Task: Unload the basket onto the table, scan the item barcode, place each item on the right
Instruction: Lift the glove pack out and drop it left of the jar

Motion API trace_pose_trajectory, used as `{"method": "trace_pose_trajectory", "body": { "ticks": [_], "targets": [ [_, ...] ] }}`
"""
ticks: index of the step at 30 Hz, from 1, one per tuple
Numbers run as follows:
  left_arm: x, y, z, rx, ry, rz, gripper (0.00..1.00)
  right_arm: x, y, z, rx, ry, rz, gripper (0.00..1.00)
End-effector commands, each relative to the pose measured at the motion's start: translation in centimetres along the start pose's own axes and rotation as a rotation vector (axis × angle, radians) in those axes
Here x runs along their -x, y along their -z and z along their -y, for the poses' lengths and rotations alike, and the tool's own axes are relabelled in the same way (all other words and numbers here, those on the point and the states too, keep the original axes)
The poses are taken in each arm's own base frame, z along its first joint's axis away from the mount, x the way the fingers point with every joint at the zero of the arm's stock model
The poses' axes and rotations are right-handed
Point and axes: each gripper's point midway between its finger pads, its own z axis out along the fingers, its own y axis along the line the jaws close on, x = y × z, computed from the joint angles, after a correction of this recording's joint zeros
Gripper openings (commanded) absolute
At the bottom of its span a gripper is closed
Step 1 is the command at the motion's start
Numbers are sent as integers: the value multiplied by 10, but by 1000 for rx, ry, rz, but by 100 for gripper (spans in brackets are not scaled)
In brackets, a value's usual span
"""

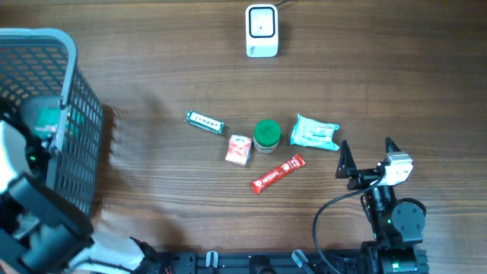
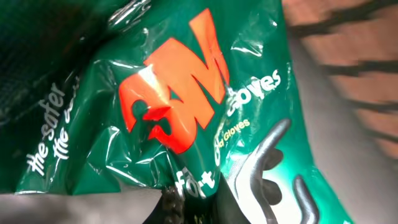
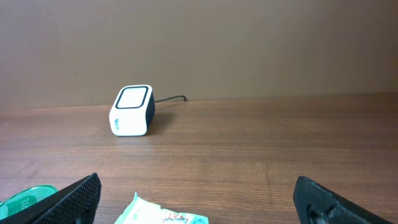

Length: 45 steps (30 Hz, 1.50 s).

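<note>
Next, I release the green gloves packet from my left gripper on the table (image 1: pixel 195 151) just in front of the gum pack.
A green 3M gloves packet (image 2: pixel 186 106) fills the left wrist view, and my left gripper (image 2: pixel 199 202) is shut on its lower edge, the plastic puckered between the dark fingers. Overhead, this packet (image 1: pixel 46 118) shows as a green patch inside the grey basket (image 1: pixel 76 114) at the far left, where my left arm reaches in. The white barcode scanner (image 1: pixel 261 30) stands at the back of the table, its window (image 3: pixel 132 111) facing my right wrist camera. My right gripper (image 1: pixel 367 156) is open and holds nothing, just right of the pale blue tissue packet (image 1: pixel 314 132).
A row of items lies mid-table: a gum pack (image 1: pixel 205 122), a small red and white box (image 1: pixel 239 150), a green-lidded jar (image 1: pixel 267 135) and a red stick sachet (image 1: pixel 278 173). The tissue packet (image 3: pixel 161 214) lies just left of my right gripper (image 3: pixel 74 199).
</note>
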Motion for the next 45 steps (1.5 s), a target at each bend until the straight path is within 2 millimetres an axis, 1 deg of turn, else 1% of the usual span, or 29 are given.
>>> {"method": "trace_pose_trajectory", "body": {
  "ticks": [1,3,4,6,7,9,11,12,15,16,17,18,20,22,24,25,27,28,30,33,34,36,38,40,41,42,43,44,45],
  "targets": [
    [39,125,41,-337,28,10,4,3,0,0,0,6,9,100],
    [52,173,39,-453,35,10,4,3,0,0,0,6,9,100],
    [55,193,37,-503,34,-2,4,3,0,0,0,6,9,100],
    [54,229,24,-604,8,-57,4,3,0,0,0,6,9,100],
    [45,250,13,-663,-59,-121,4,3,0,0,-1,6,9,100],
    [23,276,0,-755,-216,-213,4,3,0,0,0,6,9,100],
    [-14,305,-20,-861,-481,-319,4,3,0,0,0,6,9,99],
    [-33,311,-37,-871,-605,-362,4,3,0,0,0,6,9,100],
    [-74,316,-71,-882,-935,-394,4,3,0,0,-1,6,9,100],
    [-93,319,-86,-903,-1112,-406,4,3,0,0,0,6,9,100],
    [-107,320,-97,-914,-1241,-413,4,3,0,0,0,6,9,99],
    [-123,319,-112,-917,-1398,-415,4,3,0,0,0,6,9,100],
    [-142,308,-132,-855,-1581,-381,4,3,0,0,-1,6,9,100],
    [-162,290,-146,-774,-1719,-308,4,3,0,0,-1,6,9,100],
    [-177,265,-156,-672,-1773,-248,4,3,0,0,0,6,9,100],
    [-183,247,-161,-606,-1772,-208,4,3,0,0,0,6,9,100],
    [-197,215,-168,-531,-1759,-153,4,3,0,0,0,6,9,99],
    [-208,193,-173,-510,-1746,-142,4,3,0,0,-1,6,9,100],
    [-229,153,-178,-506,-1708,-153,4,3,0,0,-1,6,9,100],
    [-244,112,-179,-545,-1637,-169,4,3,0,0,0,6,9,100],
    [-248,102,-180,-560,-1627,-172,4,3,0,0,0,6,9,100],
    [-251,93,-182,-571,-1621,-175,4,3,0,0,0,6,9,100],
    [-255,79,-188,-570,-1624,-197,4,3,0,0,0,6,9,100],
    [-255,67,-193,-544,-1610,-201,4,3,0,0,0,6,9,100],
    [-254,65,-193,-537,-1607,-199,21,3,0,0,-1,6,9,100],
    [-255,70,-189,-553,-1598,-193,41,3,0,0,0,6,9,100],
    [-256,79,-181,-585,-1579,-181,62,3,0,0,0,6,9,100],
    [-259,98,-170,-633,-1560,-184,100,3,0,0,-1,6,9,100],
    [-258,119,-157,-681,-1527,-180,100,3,0,0,0,6,9,100]
  ]
}}
